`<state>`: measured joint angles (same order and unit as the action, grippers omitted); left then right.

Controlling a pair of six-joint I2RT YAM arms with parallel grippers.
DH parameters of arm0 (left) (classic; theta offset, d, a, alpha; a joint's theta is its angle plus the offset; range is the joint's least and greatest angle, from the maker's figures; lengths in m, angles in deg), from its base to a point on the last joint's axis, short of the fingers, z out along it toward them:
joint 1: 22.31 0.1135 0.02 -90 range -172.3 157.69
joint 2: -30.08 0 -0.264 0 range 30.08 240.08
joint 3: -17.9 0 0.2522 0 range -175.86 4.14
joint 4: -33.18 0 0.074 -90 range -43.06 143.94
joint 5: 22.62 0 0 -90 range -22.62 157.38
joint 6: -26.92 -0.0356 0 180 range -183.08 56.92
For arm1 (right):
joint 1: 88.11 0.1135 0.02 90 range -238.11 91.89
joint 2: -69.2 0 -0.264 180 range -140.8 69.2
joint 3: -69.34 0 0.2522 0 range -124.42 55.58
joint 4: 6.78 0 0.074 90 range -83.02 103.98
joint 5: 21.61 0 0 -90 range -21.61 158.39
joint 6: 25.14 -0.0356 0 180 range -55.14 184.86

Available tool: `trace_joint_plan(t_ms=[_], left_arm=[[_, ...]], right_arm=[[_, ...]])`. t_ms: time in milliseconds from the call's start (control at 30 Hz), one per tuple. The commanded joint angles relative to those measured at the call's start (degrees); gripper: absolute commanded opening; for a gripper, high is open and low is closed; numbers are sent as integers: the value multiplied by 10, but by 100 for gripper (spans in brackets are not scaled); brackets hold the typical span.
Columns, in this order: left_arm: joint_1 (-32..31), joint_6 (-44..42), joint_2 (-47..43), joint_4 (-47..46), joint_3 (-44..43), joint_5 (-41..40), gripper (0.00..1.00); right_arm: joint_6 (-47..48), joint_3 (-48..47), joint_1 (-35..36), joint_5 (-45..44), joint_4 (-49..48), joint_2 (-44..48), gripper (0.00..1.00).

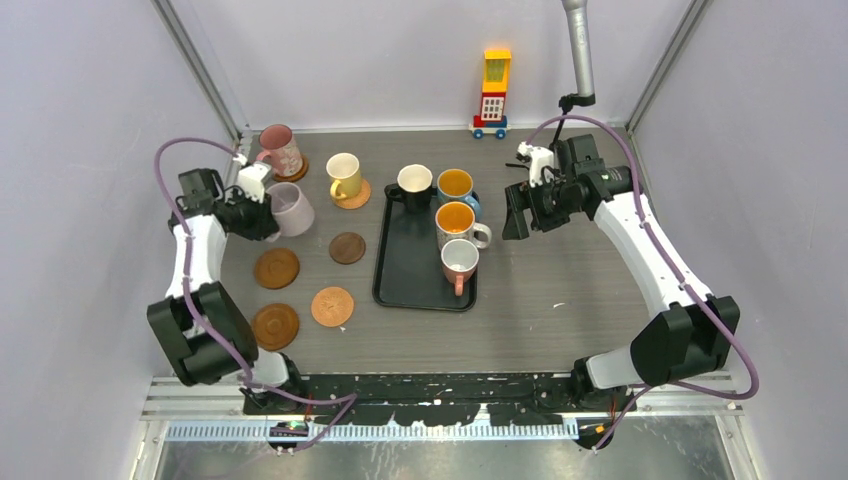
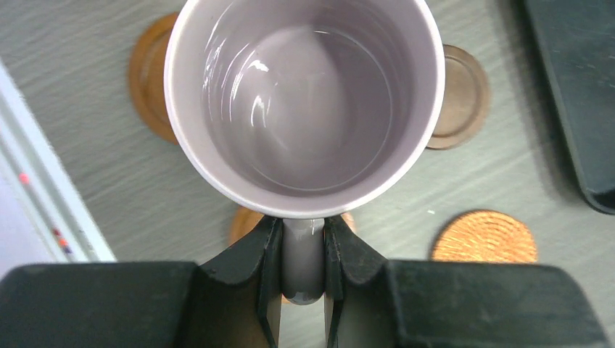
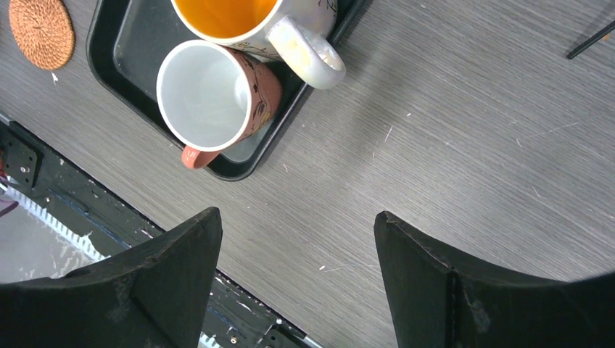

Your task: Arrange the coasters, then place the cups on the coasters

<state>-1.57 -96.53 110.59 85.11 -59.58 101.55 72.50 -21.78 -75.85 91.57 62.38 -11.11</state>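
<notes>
My left gripper should set the lilac cup down on the brown coaster [image 1: 279, 211] [image 2: 191, 77] just in front of the pink cup and let it go.
My left gripper [image 1: 264, 212] [image 2: 302, 254] is shut on the handle of the lilac cup [image 1: 291, 208] [image 2: 304, 101], which is upright and looks raised above the table. Bare coasters lie below it: a dark brown one [image 1: 347, 248] [image 2: 460, 94], a brown one [image 1: 276, 268] [image 2: 149, 76], a woven orange one [image 1: 332, 306] [image 2: 484, 238] and another brown one [image 1: 274, 326]. The pink cup [image 1: 281, 150] and the yellow cup [image 1: 343, 176] each stand on a coaster. My right gripper [image 1: 520, 210] [image 3: 297, 239] is open and holds nothing, over the table right of the tray.
A black tray [image 1: 405, 270] [image 3: 243, 163] holds the black cup [image 1: 413, 186], the blue cup [image 1: 455, 186], the white-patterned cup [image 1: 457, 222] [image 3: 246, 18] and the salmon cup [image 1: 459, 262] [image 3: 210, 94]. A toy block tower [image 1: 493, 95] stands at the back.
</notes>
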Motion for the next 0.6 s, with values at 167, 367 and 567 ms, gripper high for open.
trace_joint_plan(t_ms=[167, 367, 567], left_arm=[[50, -85, 130, -121, -119, 74, 0], [57, -150, 187, -120, -157, 90, 0], [60, -203, 214, -97, -166, 106, 0]], right_arm=[[12, -66, -1, 11, 6, -25, 81], [13, -84, -2, 5, 10, -34, 81], [12, -83, -1, 1, 13, -34, 81]])
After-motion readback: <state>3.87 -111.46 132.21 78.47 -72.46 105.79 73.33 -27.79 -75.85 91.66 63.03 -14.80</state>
